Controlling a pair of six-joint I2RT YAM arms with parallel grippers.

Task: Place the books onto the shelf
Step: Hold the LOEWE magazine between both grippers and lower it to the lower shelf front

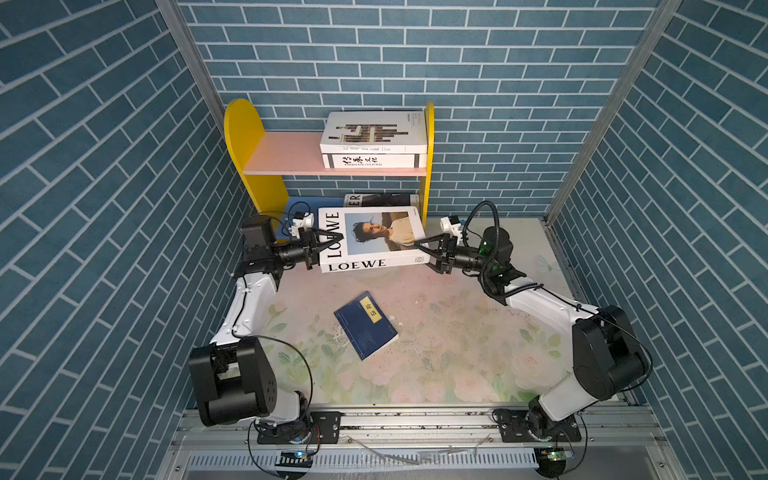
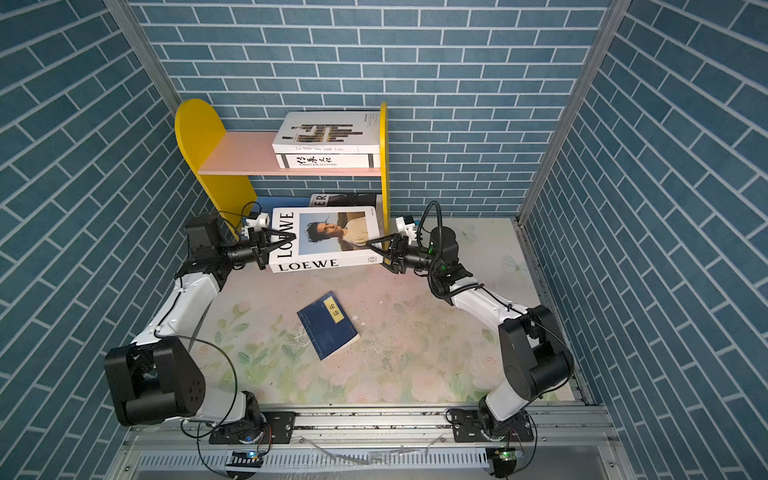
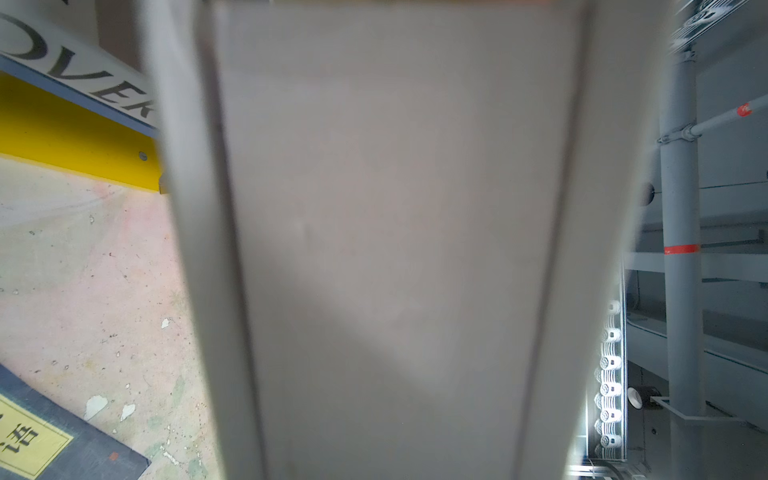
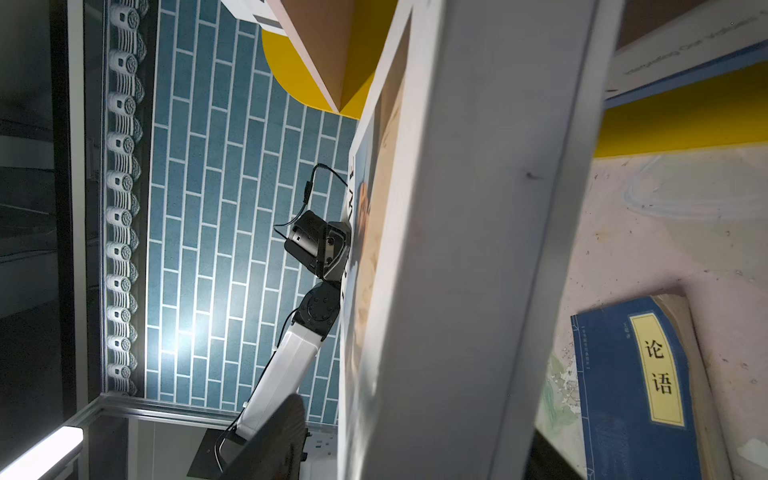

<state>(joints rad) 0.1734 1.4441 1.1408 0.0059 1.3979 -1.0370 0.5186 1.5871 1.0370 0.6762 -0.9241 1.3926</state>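
My left gripper is holding the LOEWE book halfway along its side edge. I will take it nearer the front corner (image 1: 323, 261) before I slide it deep into the shelf.
The white LOEWE book (image 1: 370, 237) hangs level in front of the shelf's (image 1: 243, 133) blue lower board (image 1: 297, 205). My left gripper (image 1: 328, 245) is shut on its left edge; in the left wrist view the book's edge (image 3: 395, 249) fills the frame and hides the fingers. My right gripper (image 1: 422, 251) straddles the right edge, open, one finger (image 4: 282, 436) still apart from the cover. The LOVER book (image 1: 382, 200) lies on the lower board. The brown-bar book (image 1: 374, 131) lies stacked on the Heritage Cultural book (image 1: 374, 161) on the pink board (image 1: 282, 153). The navy book (image 1: 365, 324) lies flat on the table.
Blue brick walls (image 1: 124, 208) close in the back and both sides. The shelf's right yellow panel (image 1: 427, 195) stands just beside the held book's far right corner. A floral mat (image 1: 457, 332) covers the table, and a metal rail (image 1: 415, 419) runs along its front edge.
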